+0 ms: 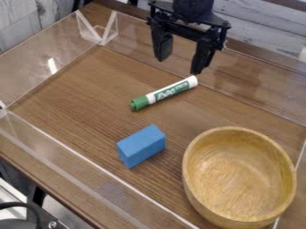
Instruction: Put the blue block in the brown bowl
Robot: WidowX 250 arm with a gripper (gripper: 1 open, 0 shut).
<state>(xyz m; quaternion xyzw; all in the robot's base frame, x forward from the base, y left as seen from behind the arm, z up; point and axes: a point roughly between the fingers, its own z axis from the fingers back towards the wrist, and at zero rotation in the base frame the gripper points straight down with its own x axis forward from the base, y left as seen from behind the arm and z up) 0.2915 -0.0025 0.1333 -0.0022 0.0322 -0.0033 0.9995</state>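
Note:
The marker is on the way to the blue block. Next, my gripper goes past it to the blue block's middle [142, 143] and closes there.
The blue block [142, 145] lies flat on the wooden table, near the front and left of centre. Right of it stands the brown bowl [239, 175], large, round and with nothing in it. My gripper [180, 54] hangs at the back, pointing down, open, with nothing between its black fingers [159, 47]. It is well behind the block, above the far end of the marker.
A green-and-white marker [164, 93] lies diagonally between the gripper and the block. Clear plastic walls [36, 134] fence the wooden table [84, 98] on all sides, with a folded clear piece [98, 29] at the back left.

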